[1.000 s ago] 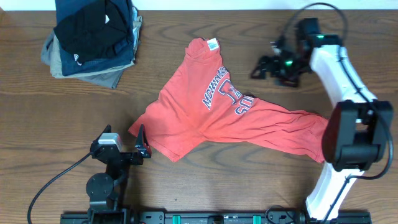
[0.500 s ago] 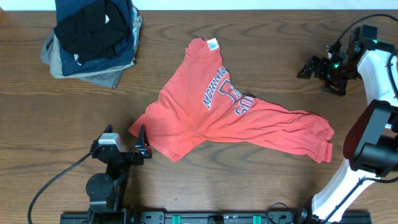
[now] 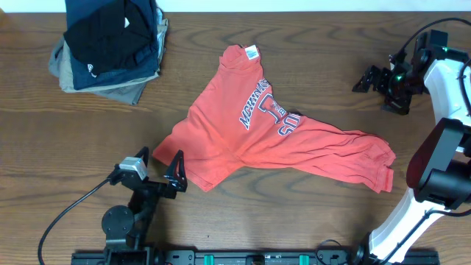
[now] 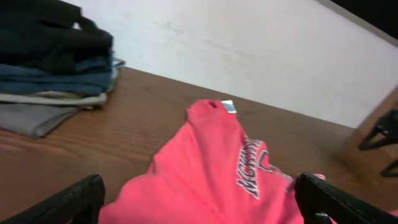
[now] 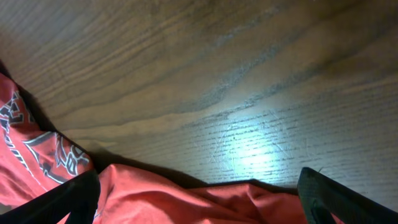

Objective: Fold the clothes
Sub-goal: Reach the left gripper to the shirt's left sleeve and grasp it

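My left gripper will next close on the coral-red T-shirt's leftmost corner point(image 3: 158, 153) in the overhead view, below the stack of folded garments.
The coral-red T-shirt point(image 3: 272, 140) lies crumpled across the middle of the wooden table, navy lettering up, collar tag at the far end. My left gripper point(image 3: 163, 163) is open at the shirt's near left edge; in the left wrist view the shirt point(image 4: 217, 174) fills the space between its two fingers point(image 4: 199, 202). My right gripper point(image 3: 374, 78) is open and empty, raised at the far right, away from the shirt. In the right wrist view there is mostly bare table, with the shirt's red edge only along the bottom and lower left.
A stack of folded black, navy and grey-khaki garments point(image 3: 110, 44) sits at the far left corner, also in the left wrist view point(image 4: 50, 68). Bare wood table point(image 3: 88, 132) surrounds the shirt. The right arm's white body point(image 3: 441, 147) stands along the right edge.
The right arm swung from over the shirt's far side out to the far right edge, then held still. The left gripper stayed open and shifted a little toward the shirt.
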